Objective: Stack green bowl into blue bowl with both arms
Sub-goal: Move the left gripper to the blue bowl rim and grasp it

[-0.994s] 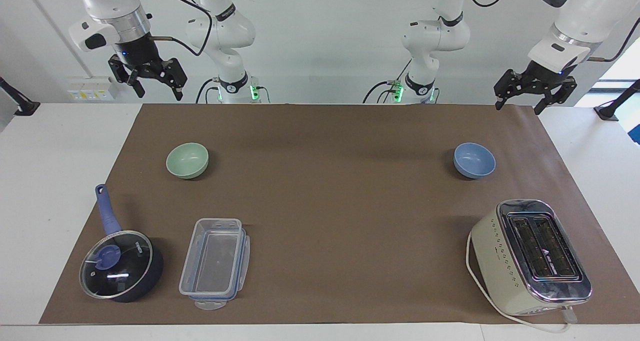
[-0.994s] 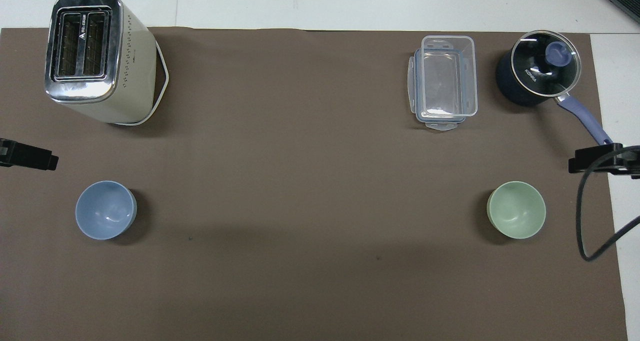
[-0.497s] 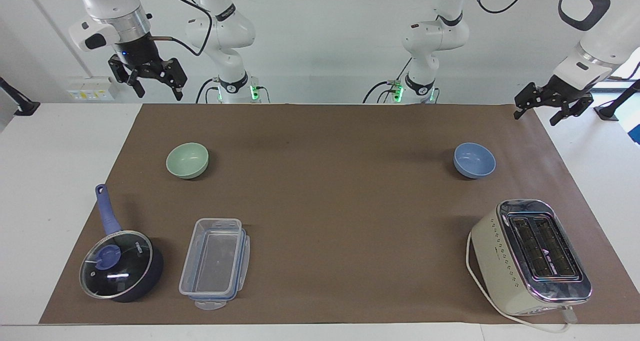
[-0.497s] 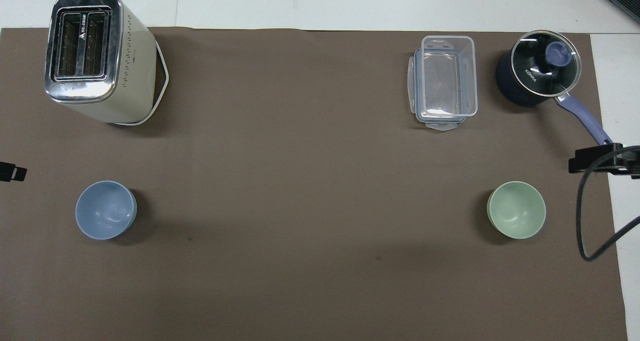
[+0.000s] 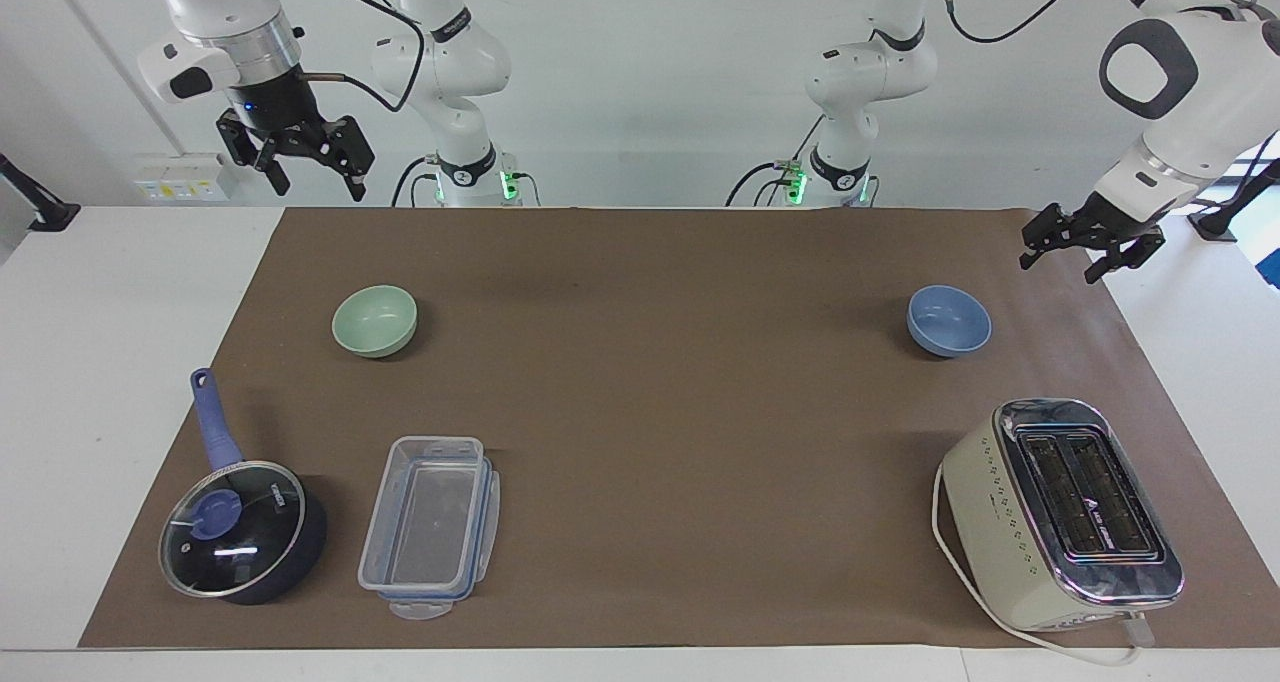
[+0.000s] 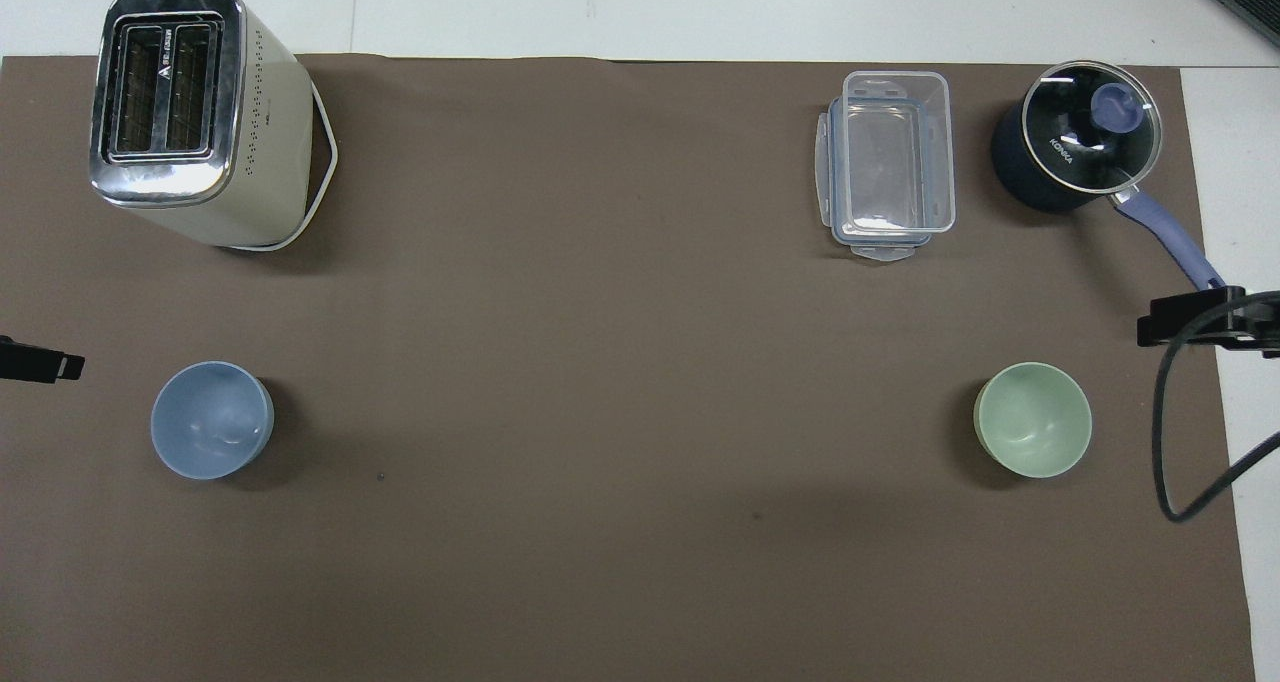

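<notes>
I will close my left gripper on the rim of the blue bowl (image 6: 154, 414), on the side farthest from the green bowl.
The pale mint-green bowl (image 5: 375, 320) (image 6: 1033, 419) stands upright on the brown mat toward the right arm's end. The periwinkle-blue bowl (image 5: 948, 320) (image 6: 211, 419) stands upright toward the left arm's end. Both bowls are empty and well apart. My right gripper (image 5: 317, 190) is open and empty, raised over the mat's edge beside the green bowl; its tip shows in the overhead view (image 6: 1185, 322). My left gripper (image 5: 1058, 270) is open and empty, in the air over the mat's edge beside the blue bowl; its tip shows in the overhead view (image 6: 45, 364).
A cream toaster (image 5: 1060, 512) stands farther from the robots than the blue bowl. A clear plastic box (image 5: 432, 524) and a dark-blue saucepan with a glass lid (image 5: 240, 527) stand farther from the robots than the green bowl. A black cable (image 6: 1170, 442) hangs by the right gripper.
My left gripper has come down and swung toward the left arm's end of the table, now lower beside the blue bowl. The right arm and both bowls have not moved.
</notes>
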You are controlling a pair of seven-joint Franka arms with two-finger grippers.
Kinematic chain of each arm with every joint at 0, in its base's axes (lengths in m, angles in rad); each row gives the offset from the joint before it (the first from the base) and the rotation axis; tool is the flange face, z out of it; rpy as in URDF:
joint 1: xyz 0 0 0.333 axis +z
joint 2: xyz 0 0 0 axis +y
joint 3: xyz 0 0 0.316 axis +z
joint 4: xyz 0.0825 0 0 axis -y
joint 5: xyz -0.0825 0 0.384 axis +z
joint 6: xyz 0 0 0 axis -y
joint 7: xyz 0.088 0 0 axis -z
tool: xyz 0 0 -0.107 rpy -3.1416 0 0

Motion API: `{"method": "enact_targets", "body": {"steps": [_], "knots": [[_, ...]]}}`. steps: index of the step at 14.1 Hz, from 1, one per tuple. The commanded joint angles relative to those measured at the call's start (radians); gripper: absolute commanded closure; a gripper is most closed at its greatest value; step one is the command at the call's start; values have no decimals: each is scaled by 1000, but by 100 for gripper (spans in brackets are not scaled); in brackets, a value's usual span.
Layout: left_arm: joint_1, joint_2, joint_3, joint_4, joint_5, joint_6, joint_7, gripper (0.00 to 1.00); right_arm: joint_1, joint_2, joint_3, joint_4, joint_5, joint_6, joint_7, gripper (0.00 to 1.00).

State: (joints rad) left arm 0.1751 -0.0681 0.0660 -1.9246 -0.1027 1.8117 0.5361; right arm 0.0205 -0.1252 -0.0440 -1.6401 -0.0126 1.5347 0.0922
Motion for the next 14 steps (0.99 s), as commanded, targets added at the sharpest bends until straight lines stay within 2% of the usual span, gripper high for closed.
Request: {"method": "enact_targets", "body": {"steps": [1, 7, 12, 14], "knots": [[32, -39, -9, -91, -22, 61, 48, 0, -8, -8, 3, -10, 17, 7, -23, 0], [32, -59, -9, -192, -23, 138, 58, 0, -8, -8, 3, -10, 17, 7, -23, 0], [33, -49, -9, -201, -35, 150, 62, 0, -8, -8, 3, -10, 17, 7, -23, 0], [35, -41, -9, -238, -45, 193, 68, 2, -8, -8, 3, -10, 17, 7, -23, 0]]}}
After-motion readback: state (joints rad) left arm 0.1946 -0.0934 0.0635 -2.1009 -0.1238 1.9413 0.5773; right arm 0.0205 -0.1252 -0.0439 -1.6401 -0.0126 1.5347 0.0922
